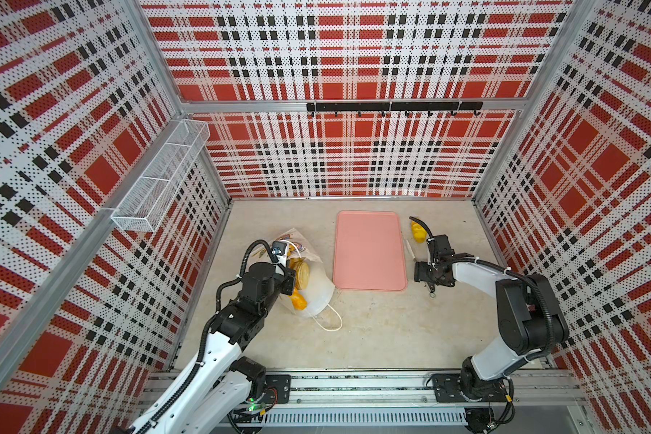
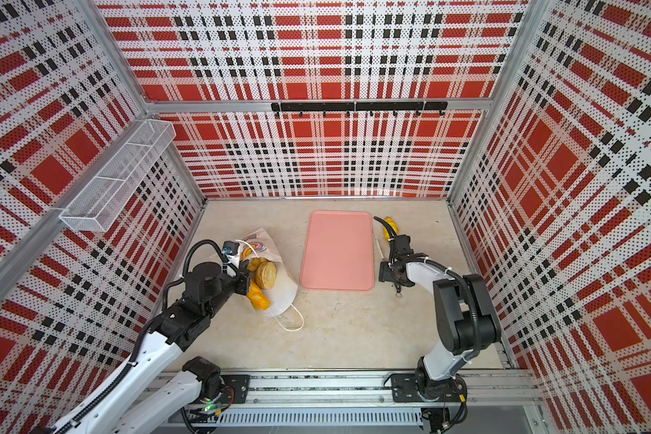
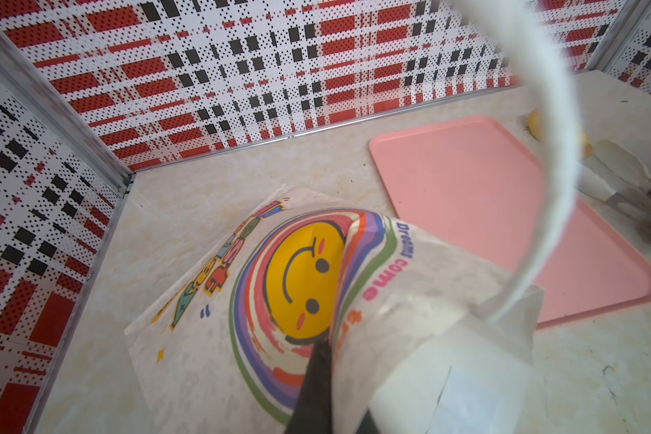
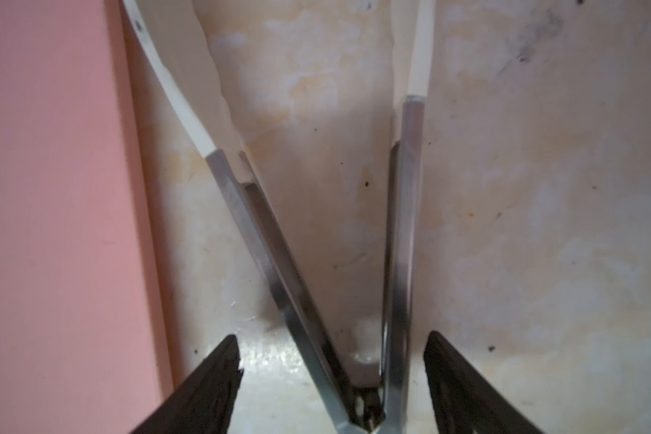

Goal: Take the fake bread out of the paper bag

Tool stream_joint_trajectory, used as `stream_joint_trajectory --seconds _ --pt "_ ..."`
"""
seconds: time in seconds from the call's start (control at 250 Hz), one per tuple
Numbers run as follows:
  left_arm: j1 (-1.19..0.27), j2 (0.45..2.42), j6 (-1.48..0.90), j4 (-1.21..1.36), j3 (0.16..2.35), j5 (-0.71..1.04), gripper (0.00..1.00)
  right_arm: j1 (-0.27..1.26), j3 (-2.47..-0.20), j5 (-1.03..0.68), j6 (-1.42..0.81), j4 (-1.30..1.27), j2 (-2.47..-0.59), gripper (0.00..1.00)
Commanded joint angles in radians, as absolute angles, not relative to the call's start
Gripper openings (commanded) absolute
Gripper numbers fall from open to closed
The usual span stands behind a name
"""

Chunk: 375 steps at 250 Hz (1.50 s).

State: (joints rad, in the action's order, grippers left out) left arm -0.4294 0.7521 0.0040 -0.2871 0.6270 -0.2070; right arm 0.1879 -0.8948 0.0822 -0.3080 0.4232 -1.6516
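Observation:
The tongs are lying close to the edge of the pink tray, so next my right gripper pulls the tongs clear by their outer arm (image 4: pixel 401 275) before it closes around both arms.
The white paper bag (image 1: pixel 318 285) (image 2: pixel 283 291) lies on its side at the left, its mouth facing my left arm. Several pieces of fake bread (image 1: pixel 300 272) (image 2: pixel 267 274) show in its mouth, a round bun and a small yellow-orange piece among them. My left gripper (image 1: pixel 288 280) (image 3: pixel 327 345) is shut on the bag's rim, just beside the rainbow print (image 3: pixel 297 285). One yellow bread (image 1: pixel 418 233) (image 2: pixel 389 225) lies on the table right of the pink tray. My right gripper (image 1: pixel 423 278) (image 4: pixel 333 353) stands open over the hinge end of metal tongs (image 4: pixel 403 225), not touching them.
The flat pink tray (image 1: pixel 369 251) (image 2: pixel 337 251) (image 4: pixel 53 188) lies between the bag and the tongs (image 1: pixel 410 250). A white cord handle (image 1: pixel 329 319) trails from the bag toward the front. A wire basket (image 1: pixel 158 180) hangs on the left wall, a hook rail (image 1: pixel 391 107) on the back wall.

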Motion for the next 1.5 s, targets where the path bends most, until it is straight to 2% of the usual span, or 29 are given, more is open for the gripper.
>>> stream_joint_trajectory --seconds 0.0,0.16,0.312,0.536,0.676,0.832,1.008,1.261,1.497 --pt "-0.441 0.746 -0.003 -0.258 0.629 -0.201 0.00 0.184 -0.901 0.050 -0.331 0.419 -1.690 0.76" --pt "-0.444 0.744 -0.003 -0.260 0.629 -0.202 0.00 0.184 -0.885 0.024 -0.344 0.420 -1.683 0.71" --pt "-0.446 0.742 -0.004 -0.259 0.629 -0.206 0.00 0.184 -0.833 -0.011 -0.351 0.414 -1.528 0.84" --pt "-0.450 0.749 -0.010 -0.261 0.631 -0.204 0.00 0.129 -0.797 -0.033 -0.304 0.443 -1.221 0.87" --pt "-0.451 0.747 -0.011 -0.265 0.632 -0.210 0.00 0.028 -0.727 -0.172 -0.341 0.359 -1.106 0.88" --pt "-0.451 0.743 -0.009 -0.266 0.632 -0.211 0.00 0.002 -0.787 -0.238 -0.335 0.414 -1.233 0.85" --pt "-0.451 0.742 -0.006 -0.265 0.634 -0.208 0.00 0.023 -0.825 -0.234 -0.362 0.405 -1.400 0.83" --pt "-0.453 0.748 -0.006 -0.265 0.635 -0.203 0.00 0.137 -0.943 -0.060 -0.342 0.451 -1.633 0.79" --pt "-0.452 0.753 -0.006 -0.265 0.634 -0.205 0.00 0.178 -0.997 0.042 -0.342 0.472 -1.760 0.69"
